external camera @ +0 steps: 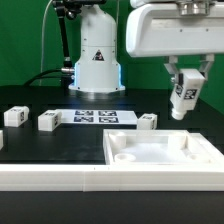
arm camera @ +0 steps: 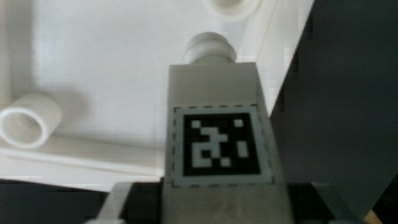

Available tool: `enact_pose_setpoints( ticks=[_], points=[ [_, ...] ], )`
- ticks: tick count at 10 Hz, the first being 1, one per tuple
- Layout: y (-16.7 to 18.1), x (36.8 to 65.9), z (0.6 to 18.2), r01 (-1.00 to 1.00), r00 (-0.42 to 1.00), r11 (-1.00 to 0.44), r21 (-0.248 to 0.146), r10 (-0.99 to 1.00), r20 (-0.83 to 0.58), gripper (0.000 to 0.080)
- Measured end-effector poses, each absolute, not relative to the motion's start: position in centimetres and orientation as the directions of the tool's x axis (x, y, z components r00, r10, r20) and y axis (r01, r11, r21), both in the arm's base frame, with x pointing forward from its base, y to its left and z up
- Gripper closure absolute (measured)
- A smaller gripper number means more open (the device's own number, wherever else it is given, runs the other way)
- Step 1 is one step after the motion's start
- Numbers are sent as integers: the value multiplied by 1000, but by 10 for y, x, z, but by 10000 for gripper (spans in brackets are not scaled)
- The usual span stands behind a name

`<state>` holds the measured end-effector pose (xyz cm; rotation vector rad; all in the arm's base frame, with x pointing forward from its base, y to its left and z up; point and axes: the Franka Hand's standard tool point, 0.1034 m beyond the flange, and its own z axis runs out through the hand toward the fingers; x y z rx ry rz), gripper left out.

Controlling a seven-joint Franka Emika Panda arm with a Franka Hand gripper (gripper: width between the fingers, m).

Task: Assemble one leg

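Observation:
The leg is to stand upright in the large white panel's front corner [external camera: 204, 155], farthest from the legs lying down. Next, my gripper lets go of it there.
My gripper [external camera: 186, 88] is shut on a leg [external camera: 184, 97], a small white block with a black-and-white tag, and holds it in the air above the near right corner of the large white panel [external camera: 165, 160]. In the wrist view the held leg [arm camera: 217, 130] fills the middle, its threaded tip pointing at the panel [arm camera: 107, 70], near a raised round socket [arm camera: 25, 122]. Three more legs lie on the table: one at the exterior view's far left [external camera: 14, 117], one beside it [external camera: 48, 121], one behind the panel [external camera: 146, 122].
The marker board [external camera: 97, 117] lies flat in front of the robot's base [external camera: 96, 60]. A white ledge [external camera: 50, 178] runs along the table's front edge. Cables hang behind the base.

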<state>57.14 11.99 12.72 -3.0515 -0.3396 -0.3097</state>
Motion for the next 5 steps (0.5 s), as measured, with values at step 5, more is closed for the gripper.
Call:
enact_pose_setpoints(
  ticks=[5],
  points=[
    [117, 575, 126, 217, 897, -976, -18, 192, 399, 508]
  ],
)
